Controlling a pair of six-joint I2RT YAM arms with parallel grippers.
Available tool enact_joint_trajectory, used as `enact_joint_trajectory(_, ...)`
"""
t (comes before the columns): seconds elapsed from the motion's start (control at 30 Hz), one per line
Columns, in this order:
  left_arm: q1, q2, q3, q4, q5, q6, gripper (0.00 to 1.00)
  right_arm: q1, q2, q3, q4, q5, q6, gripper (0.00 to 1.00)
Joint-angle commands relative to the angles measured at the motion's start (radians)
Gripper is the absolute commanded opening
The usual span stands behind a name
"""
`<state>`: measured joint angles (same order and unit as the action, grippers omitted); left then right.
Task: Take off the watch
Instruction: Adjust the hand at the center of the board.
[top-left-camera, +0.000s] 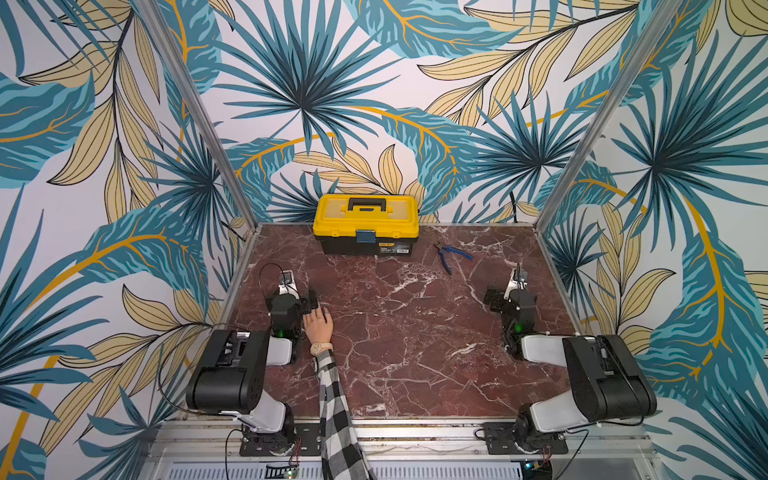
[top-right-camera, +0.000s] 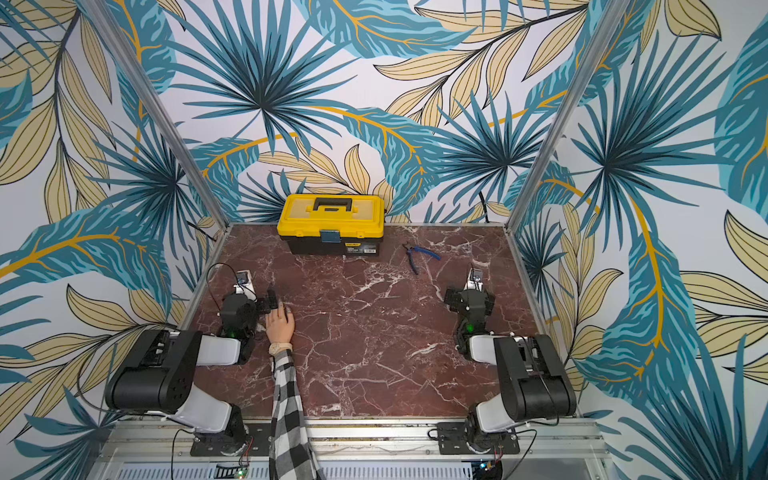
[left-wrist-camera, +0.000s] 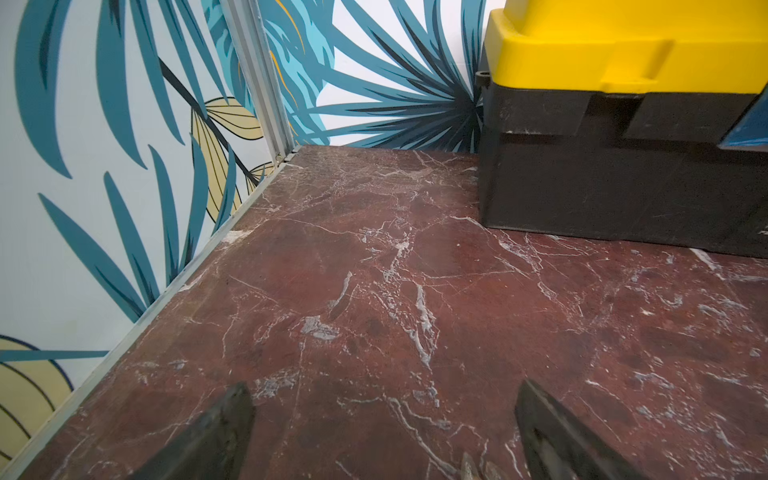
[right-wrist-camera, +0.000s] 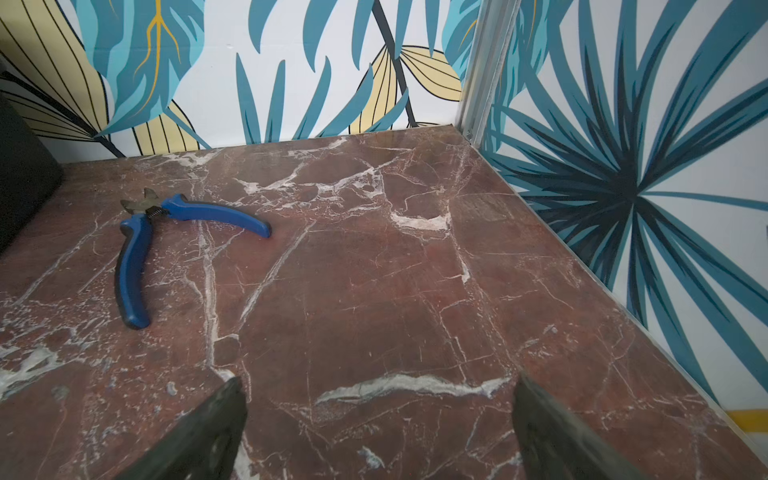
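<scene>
Next, my left gripper grabs the cuff (top-left-camera: 325, 361) of the checkered sleeve, just behind the watch on the mannequin hand.
The watch (top-left-camera: 321, 348) (top-right-camera: 279, 347), with a cream strap and a small pale case, sits on the wrist of a mannequin hand (top-left-camera: 319, 326) that lies flat on the marble table at the near left, with a checkered sleeve (top-left-camera: 336, 415) behind it. My left gripper (top-left-camera: 311, 300) (left-wrist-camera: 383, 390) is open just beyond the hand's fingertips (left-wrist-camera: 469, 469), and nothing is between its fingers. My right gripper (top-left-camera: 495, 300) (right-wrist-camera: 376, 384) stands open and empty over bare marble at the right. Neither wrist view shows the watch.
A yellow-lidded black toolbox (top-left-camera: 365, 222) (left-wrist-camera: 623, 124) stands at the back centre. Blue-handled pliers (top-left-camera: 453, 255) (right-wrist-camera: 137, 257) lie to its right. Aluminium posts and leaf-patterned walls close in the table (top-left-camera: 415, 353) on three sides.
</scene>
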<state>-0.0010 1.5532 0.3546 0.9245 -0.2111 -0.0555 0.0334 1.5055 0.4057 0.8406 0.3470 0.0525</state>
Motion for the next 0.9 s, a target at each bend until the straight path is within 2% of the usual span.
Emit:
enact_joint_trajectory(0.0,0.005,-0.005,0.015,0.019,0.028,0.010,0.99,0.004,-0.016,-0.016,0.025,0.014,0.011,0.99)
enact_joint_trajectory(0.87,0.018,-0.002,0.017,0.020,0.052,0.000,0.99,0.004,-0.014,-0.013,0.023,0.013,0.011,0.99)
